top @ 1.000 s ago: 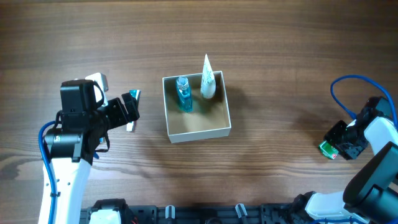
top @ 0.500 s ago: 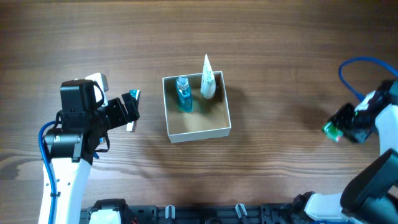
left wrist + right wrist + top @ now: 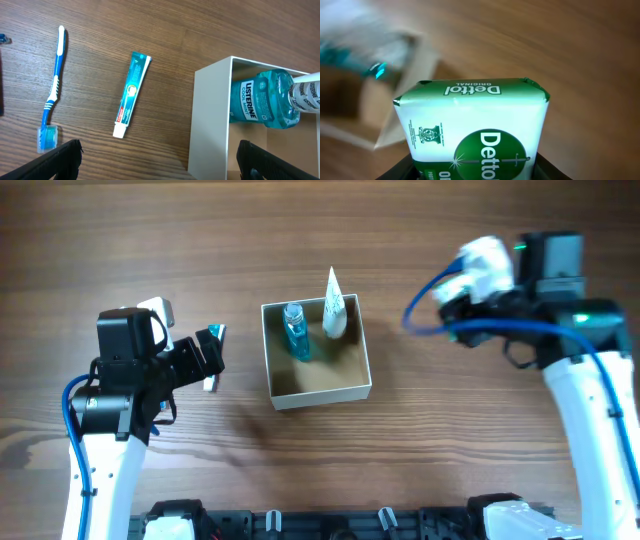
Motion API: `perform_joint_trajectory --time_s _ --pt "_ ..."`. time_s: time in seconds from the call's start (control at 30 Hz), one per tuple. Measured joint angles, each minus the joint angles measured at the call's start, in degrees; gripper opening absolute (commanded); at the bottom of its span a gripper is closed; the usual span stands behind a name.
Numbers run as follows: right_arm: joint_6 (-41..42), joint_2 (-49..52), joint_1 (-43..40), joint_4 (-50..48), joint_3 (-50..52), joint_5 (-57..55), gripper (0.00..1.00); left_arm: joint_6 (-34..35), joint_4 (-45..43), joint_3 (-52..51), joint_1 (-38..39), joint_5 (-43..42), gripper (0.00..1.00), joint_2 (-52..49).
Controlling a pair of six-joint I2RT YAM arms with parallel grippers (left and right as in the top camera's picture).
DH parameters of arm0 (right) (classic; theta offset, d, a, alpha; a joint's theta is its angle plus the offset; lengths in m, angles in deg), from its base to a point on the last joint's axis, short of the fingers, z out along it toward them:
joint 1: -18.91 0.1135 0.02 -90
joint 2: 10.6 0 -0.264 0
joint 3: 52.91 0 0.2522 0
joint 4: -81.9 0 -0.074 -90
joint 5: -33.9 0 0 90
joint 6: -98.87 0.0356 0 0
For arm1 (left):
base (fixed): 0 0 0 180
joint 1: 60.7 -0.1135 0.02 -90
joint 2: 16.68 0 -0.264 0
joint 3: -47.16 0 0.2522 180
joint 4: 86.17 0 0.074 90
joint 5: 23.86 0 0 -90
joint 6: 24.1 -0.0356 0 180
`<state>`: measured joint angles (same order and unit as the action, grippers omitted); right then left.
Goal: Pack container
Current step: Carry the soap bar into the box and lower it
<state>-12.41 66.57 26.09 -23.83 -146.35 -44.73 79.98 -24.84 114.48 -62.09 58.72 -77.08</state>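
Next, my right gripper releases the Dettol soap pack inside the box (image 3: 317, 378), between the Listerine bottle and the box's near side.
The container (image 3: 320, 392) is a small white box with a tan inside, at the table's middle. In it stand a blue Listerine bottle (image 3: 295, 330) and a white tube (image 3: 334, 308). My right gripper (image 3: 460, 300) is up to the right of the box, shut on a green and white Dettol soap pack (image 3: 475, 130). The box shows blurred at the left of the right wrist view (image 3: 380, 90). My left gripper (image 3: 160, 167) is open and empty, left of the box wall (image 3: 210, 115). A toothpaste tube (image 3: 131, 95) and a blue toothbrush (image 3: 54, 90) lie on the wood below it.
The Listerine bottle (image 3: 260, 100) stands just inside the box's near wall in the left wrist view. The left arm (image 3: 130, 370) covers most of the toothbrush and toothpaste from overhead. A blue cable (image 3: 440, 290) loops off the right arm.
My right arm has swung from the table's right edge up and left toward the box, carrying the soap. The left arm and the box have not moved.
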Motion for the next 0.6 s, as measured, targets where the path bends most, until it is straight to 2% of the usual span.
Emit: perform_joint_trajectory --time_s 0.33,0.47,0.6 --pt "-12.17 0.02 25.83 -0.13 0.0 -6.19 0.04 0.0 0.0 0.0 0.0 0.0 1.0 0.0" --pt "-16.09 0.07 31.76 -1.66 0.0 -7.58 0.04 0.0 0.0 0.0 0.0 0.0 1.0 0.0" --pt "-17.7 0.92 33.94 -2.73 0.0 -7.85 0.04 0.0 -0.02 0.0 0.0 0.0 1.0 0.0"
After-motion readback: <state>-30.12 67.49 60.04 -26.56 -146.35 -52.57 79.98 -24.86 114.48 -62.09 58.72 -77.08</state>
